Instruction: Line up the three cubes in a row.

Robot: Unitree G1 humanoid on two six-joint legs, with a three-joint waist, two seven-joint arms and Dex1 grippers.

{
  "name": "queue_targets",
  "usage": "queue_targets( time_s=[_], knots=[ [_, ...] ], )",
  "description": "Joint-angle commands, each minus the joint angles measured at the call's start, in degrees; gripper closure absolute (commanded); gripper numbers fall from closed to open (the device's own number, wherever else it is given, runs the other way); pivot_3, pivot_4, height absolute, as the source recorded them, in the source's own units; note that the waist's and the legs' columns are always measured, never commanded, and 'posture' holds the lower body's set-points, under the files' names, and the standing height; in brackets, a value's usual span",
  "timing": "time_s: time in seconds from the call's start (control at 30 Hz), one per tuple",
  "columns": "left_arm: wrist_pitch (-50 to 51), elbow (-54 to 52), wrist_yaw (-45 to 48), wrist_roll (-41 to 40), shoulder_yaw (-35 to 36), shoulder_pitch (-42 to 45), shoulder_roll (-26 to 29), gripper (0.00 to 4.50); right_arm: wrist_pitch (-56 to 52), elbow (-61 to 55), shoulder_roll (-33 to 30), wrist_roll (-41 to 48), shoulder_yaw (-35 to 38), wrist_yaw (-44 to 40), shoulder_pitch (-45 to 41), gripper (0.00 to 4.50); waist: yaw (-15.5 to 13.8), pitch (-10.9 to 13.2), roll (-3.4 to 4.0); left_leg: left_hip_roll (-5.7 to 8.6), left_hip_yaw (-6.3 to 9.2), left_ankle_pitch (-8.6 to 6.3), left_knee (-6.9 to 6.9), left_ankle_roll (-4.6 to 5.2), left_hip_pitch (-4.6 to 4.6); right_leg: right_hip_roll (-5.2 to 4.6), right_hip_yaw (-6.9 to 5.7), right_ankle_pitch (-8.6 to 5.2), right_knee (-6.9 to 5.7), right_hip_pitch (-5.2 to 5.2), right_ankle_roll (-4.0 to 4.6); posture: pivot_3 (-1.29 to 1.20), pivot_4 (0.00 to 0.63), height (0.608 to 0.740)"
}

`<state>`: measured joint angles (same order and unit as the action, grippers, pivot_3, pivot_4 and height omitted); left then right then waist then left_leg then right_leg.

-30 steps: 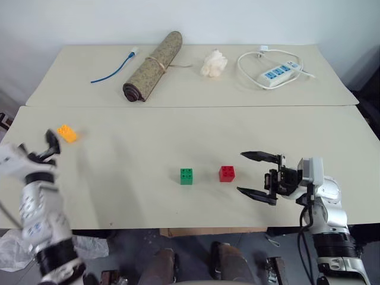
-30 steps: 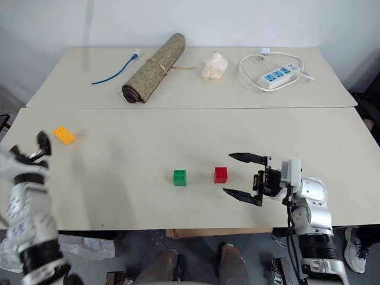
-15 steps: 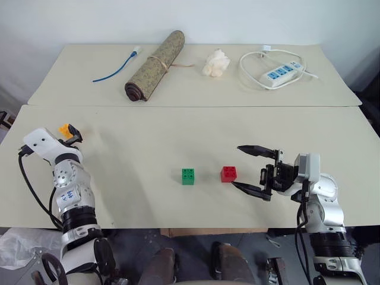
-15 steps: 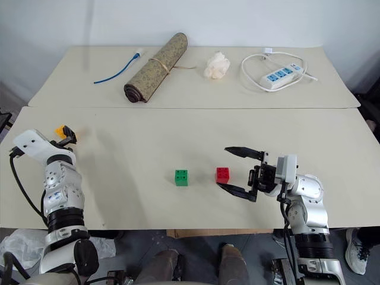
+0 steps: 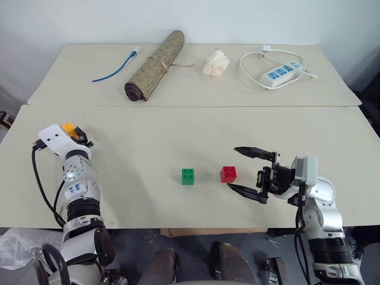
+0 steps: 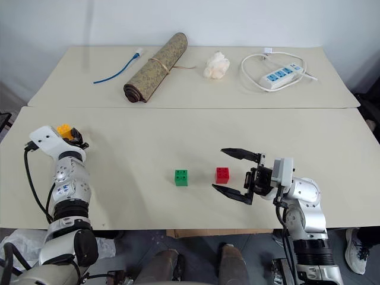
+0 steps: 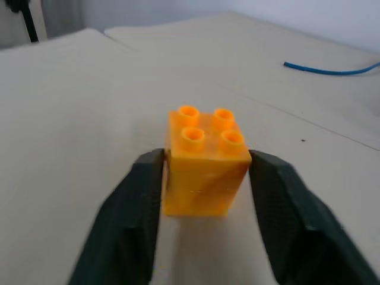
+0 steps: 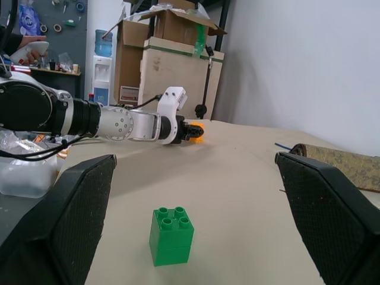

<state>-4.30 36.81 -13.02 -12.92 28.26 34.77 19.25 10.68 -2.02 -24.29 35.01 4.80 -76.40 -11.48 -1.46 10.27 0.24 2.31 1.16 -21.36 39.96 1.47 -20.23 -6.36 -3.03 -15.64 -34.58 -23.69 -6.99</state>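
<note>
Next, my left gripper sets the orange-yellow cube down beside the green cube (image 5: 153,177), on the side that faces away from the red cube.
The orange-yellow cube (image 7: 205,163) sits at the table's far left, and my left gripper (image 5: 75,134) is shut on it, one black finger (image 7: 133,208) pressed to each side. Near the middle of the near table rests the green cube (image 5: 187,176), with the red cube (image 5: 228,173) just to its right; these two stand side by side with a small gap. Level with the red cube and close on its right, my right gripper (image 5: 233,168) stands open and holds nothing. From the right wrist, the green cube (image 8: 172,235) lies ahead between the spread fingers.
The far table holds a blue cable (image 5: 113,68), a rolled mat (image 5: 153,66), a white wad of tissue (image 5: 214,63) and a white power strip with its cord (image 5: 279,70). A seam (image 5: 190,106) splits the two tables.
My left arm swung forward to the orange-yellow cube, set its fingers around it and shut on it. The right gripper stayed open and hardly moved.
</note>
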Motion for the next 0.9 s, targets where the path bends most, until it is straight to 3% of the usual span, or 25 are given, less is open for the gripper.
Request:
queue_targets(
  time_s=[0.03, 0.17, 0.27, 0.33, 0.43, 0.57, 0.77, 0.9],
  knots=[
    [-1.4, -3.5, 1.3, 0.2, 0.0, -2.1, 1.5, 3.04, 0.2, -2.0, -0.9, -0.1, 0.1, 0.0, 1.1, 0.0, 0.1, 0.0, 0.0, 0.0, 0.0, 0.0, 0.0, 0.0, 0.0, 0.0, 0.0, 0.0, 0.0, 0.0, 0.0, 0.0, 0.15, 0.74],
    [-3.0, -9.2, 12.6, -4.7, -0.1, -6.4, 2.7, 3.04, 0.5, -2.0, -1.5, -0.4, 0.6, 0.1, 1.6, 0.0, 0.3, 0.0, 0.0, -0.04, -0.02, 0.0, -0.02, 0.0, 0.0, -0.1, 0.03, 0.0, 0.01, -0.01, 0.0, 0.0, 0.15, 0.74],
    [-0.7, -15.8, 33.1, -12.2, -1.5, -10.9, 7.6, 3.04, 0.9, -1.9, -2.4, -0.8, 1.5, 0.5, 1.9, 0.0, 0.4, 0.0, -0.03, -0.11, -0.03, -0.01, -0.01, -0.01, -0.01, -0.1, 0.02, 0.0, 0.04, -0.01, 0.0, 0.0, 0.15, 0.74],
    [-2.2, -21.2, 49.6, -16.1, -4.1, -15.0, 12.0, 3.04, 0.9, -1.9, -3.1, -0.8, 2.0, 0.8, 2.3, 0.0, 0.6, 0.0, -0.03, -0.14, -0.02, -0.02, -0.02, -0.03, 0.0, -0.1, 0.01, -0.01, 0.05, -0.01, 0.02, 0.0, 0.15, 0.74],
    [10.6, -27.9, 70.2, -24.2, -7.4, -20.0, 22.2, 3.04, 0.1, -3.0, -5.3, 0.3, 3.8, 0.8, 3.8, 0.0, 0.8, 0.1, 0.04, -0.13, 0.0, -0.03, -0.06, -0.04, 0.01, -0.18, 0.03, -0.02, 0.13, 0.03, 0.05, 0.0, 0.15, 0.74],
    [11.7, -24.1, 86.8, -21.0, -14.1, -16.7, 30.9, 3.04, -0.7, -3.0, -8.4, 1.1, 6.1, 0.2, 5.6, 0.0, 0.6, 0.2, 0.27, -0.06, 0.07, -0.02, -0.04, 0.02, 0.03, -0.25, 0.07, -0.04, 0.18, 0.11, 0.07, 0.0, 0.15, 0.74],
    [-3.1, -10.2, 102.9, -12.1, -25.4, -5.2, 28.0, 3.04, -0.2, -3.4, -10.2, 1.7, 7.8, -1.0, 8.4, 0.0, 0.2, 0.2, 0.36, -0.09, 0.01, -0.01, -0.1, 0.04, 0.03, -0.15, 0.02, -0.04, 0.09, 0.06, 0.09, 0.0, 0.15, 0.74],
    [-8.0, -3.8, 105.5, -11.8, -32.2, -0.3, 27.2, 3.04, -0.5, -4.8, -10.9, 2.2, 9.3, -1.0, 10.4, 0.0, 0.6, 0.3, 0.31, -0.07, -0.13, 0.0, -0.15, 0.09, -0.02, 0.04, 0.08, -0.03, 0.08, -0.05, 0.06, 0.0, 0.15, 0.74]
  ],
)
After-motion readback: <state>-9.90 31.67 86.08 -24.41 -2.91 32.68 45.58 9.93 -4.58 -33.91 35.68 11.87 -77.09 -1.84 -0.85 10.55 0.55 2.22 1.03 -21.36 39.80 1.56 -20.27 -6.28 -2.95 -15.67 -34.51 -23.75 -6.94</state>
